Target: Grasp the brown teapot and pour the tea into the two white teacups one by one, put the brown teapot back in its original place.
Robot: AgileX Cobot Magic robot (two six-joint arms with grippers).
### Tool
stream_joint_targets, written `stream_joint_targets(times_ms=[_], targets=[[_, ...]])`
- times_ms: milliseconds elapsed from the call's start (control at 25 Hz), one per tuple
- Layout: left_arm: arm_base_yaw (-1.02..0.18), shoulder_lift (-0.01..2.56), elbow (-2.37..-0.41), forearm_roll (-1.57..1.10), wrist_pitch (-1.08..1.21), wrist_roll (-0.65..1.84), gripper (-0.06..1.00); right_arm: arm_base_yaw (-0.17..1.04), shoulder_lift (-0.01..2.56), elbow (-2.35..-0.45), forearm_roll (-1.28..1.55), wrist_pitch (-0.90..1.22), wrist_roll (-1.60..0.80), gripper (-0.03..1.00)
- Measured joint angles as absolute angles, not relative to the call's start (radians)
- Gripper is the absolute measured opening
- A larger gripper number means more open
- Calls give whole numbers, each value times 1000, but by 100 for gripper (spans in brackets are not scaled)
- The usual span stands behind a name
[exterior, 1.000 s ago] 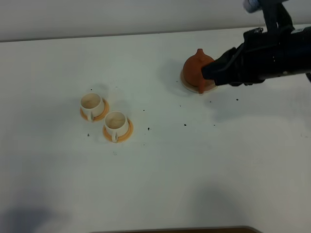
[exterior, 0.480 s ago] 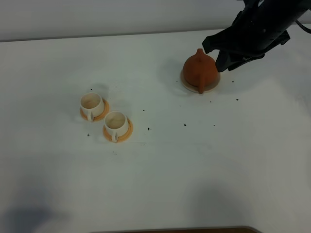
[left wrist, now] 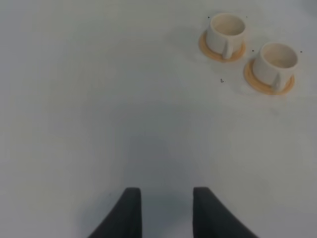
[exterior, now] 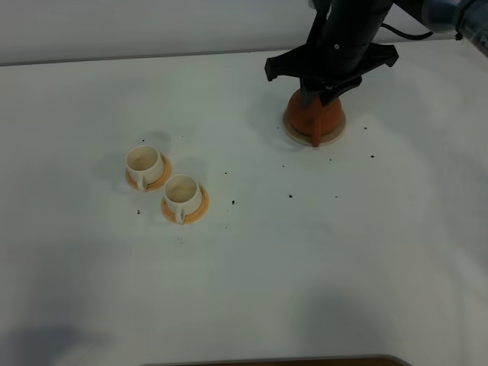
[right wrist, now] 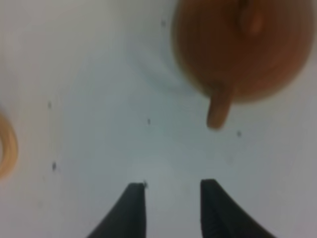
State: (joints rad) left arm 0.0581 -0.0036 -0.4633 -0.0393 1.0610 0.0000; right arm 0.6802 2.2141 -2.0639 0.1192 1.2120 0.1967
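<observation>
I should close my right gripper around the straight handle (exterior: pixel 316 136) (right wrist: pixel 219 110) that sticks out from the side of the brown teapot, away from the grey wall.
The brown teapot (exterior: pixel 319 118) stands upright on its pale beige coaster (exterior: pixel 291 131), its original place, at the back right of the table. My right arm's black wrist (exterior: pixel 332 53) hangs over the teapot and hides its top. In the right wrist view the teapot (right wrist: pixel 242 49) is blurred, and my right gripper (right wrist: pixel 173 201) is open, apart from it, over bare table. The two white teacups (exterior: pixel 143 160) (exterior: pixel 181 191) sit on orange saucers at the left. My left gripper (left wrist: pixel 166 206) is open over bare table, with both cups (left wrist: pixel 225 29) (left wrist: pixel 277 59) ahead of it.
Small dark specks (exterior: pixel 290 196) are scattered on the white table (exterior: pixel 305 267) between the cups and the teapot. A grey wall (exterior: pixel 152 27) runs behind the table's back edge. An orange saucer edge (right wrist: pixel 6 148) shows in the right wrist view.
My right gripper has come off the teapot's side, risen and swung left over it, with its jaws now wider apart. The teapot stays on the coaster. The cups have not moved.
</observation>
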Motion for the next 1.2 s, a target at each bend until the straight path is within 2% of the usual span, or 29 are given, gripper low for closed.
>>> stream_joint_targets(times_ms=[200,1200], targets=[[58,-4,-463,-39,1061,0,30,680,2296,-2118,124,1213,249,38],[58,-4,-463,-38,1061,0,30,680,2383,-2131,-7,1212,316,38]])
